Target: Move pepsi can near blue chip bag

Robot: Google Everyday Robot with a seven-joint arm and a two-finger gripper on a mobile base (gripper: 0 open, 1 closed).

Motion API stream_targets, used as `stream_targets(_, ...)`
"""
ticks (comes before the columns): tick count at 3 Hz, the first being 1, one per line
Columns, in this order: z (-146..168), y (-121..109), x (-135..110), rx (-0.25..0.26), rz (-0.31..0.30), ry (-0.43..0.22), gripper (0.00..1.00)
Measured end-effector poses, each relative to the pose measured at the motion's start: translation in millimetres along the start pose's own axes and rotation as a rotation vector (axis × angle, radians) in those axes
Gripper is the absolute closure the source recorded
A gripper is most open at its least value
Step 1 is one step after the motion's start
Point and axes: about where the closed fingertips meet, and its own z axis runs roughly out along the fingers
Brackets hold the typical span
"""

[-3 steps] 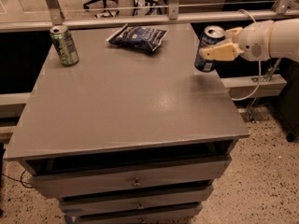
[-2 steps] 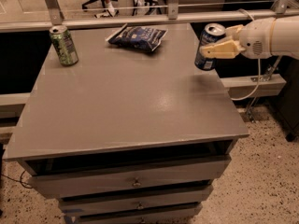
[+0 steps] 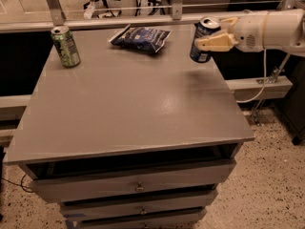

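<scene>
Next, my gripper lets go of the pepsi can, standing on the grey table point(image 3: 173, 52) beside the closest end of the blue chip bag.
The pepsi can point(image 3: 201, 51) is dark blue with a silver top. It is tilted a little and held just above the far right part of the grey table point(image 3: 133, 109). My gripper point(image 3: 207, 36) reaches in from the right on a white arm and is shut on the can, with one cream finger point(image 3: 215, 42) across its side. The blue chip bag point(image 3: 141, 36) lies flat at the far middle of the table, to the left of the can and apart from it.
A green can point(image 3: 66, 46) stands upright at the table's far left corner. A metal rail point(image 3: 143, 19) runs behind the table. Drawers point(image 3: 138, 186) sit below the tabletop. A cable point(image 3: 259, 87) hangs at the right.
My gripper has moved the pepsi can to the left and a little farther back, toward the chip bag. The chip bag and green can have not moved.
</scene>
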Motion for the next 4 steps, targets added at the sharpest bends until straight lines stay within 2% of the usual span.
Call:
stream_targets(1, 36.5, -26.6, -20.7, 0.009, -0.045, -0.039, 1.00)
stream_targets(2, 76.1, -47.2, -33.6, 0.014, -0.070, -0.043, 1.00)
stream_targets(3, 109.8, -61.2, -19.7, 0.019, -0.054, -0.005, 1.00)
stream_targets(4, 130.8, -69.4, 0.3, 0.020, -0.016, 0.032, 1.00)
